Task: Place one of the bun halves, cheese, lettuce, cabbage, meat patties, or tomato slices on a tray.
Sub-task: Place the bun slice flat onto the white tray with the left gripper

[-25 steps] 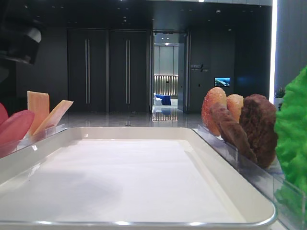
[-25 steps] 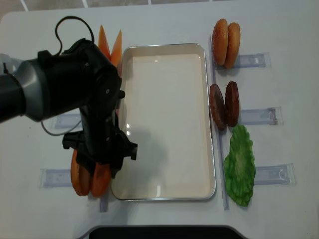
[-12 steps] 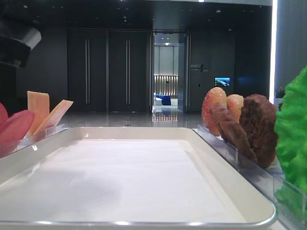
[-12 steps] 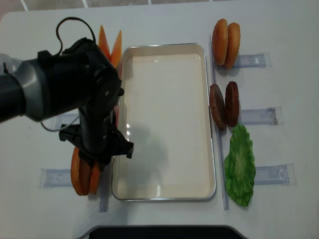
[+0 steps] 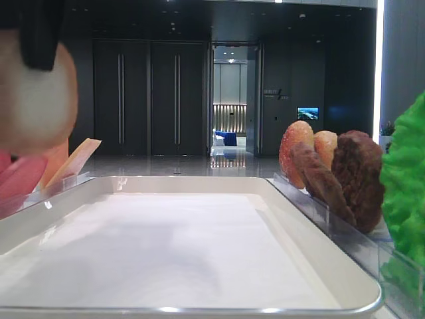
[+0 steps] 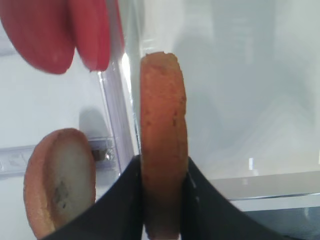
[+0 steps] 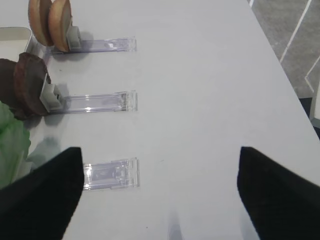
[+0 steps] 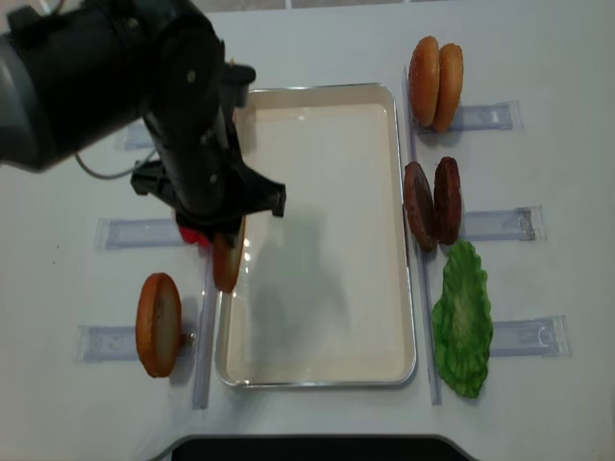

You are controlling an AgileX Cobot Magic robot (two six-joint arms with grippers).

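My left gripper is holding the bun half. It will let the bun half go near the middle of the white tray [image 8: 302, 254] [image 6: 206, 76].
My left gripper [image 6: 162, 172] is shut on a golden-brown bun half [image 6: 162, 130], gripped edge-on, with a finger on each flat face. From above, this bun half [image 8: 227, 261] hangs over the left rim of the white tray [image 8: 317, 317]. A second bun half [image 8: 159, 325] stands in its holder at the front left. Red tomato slices [image 6: 50, 30] stand just beyond the held bun half. Cheese [image 5: 78, 159] leans at the far left. Two more bun halves [image 8: 434, 84], meat patties [image 8: 432, 202] and lettuce [image 8: 463, 317] line the tray's right side. My right gripper [image 7: 160, 200] is open over bare table.
Clear plastic holders [image 7: 109, 172] lie on the white table to the right of the food pieces, and others [image 8: 135, 232] lie on the left. The left arm's dark bulk [image 8: 125, 86] covers the far-left table. The table's right edge [image 7: 280, 65] runs close by.
The left gripper closed on one bun half at the front-left holder, lifted it out and carried it away from the front edge, to the tray's left rim. One bun half stayed behind.
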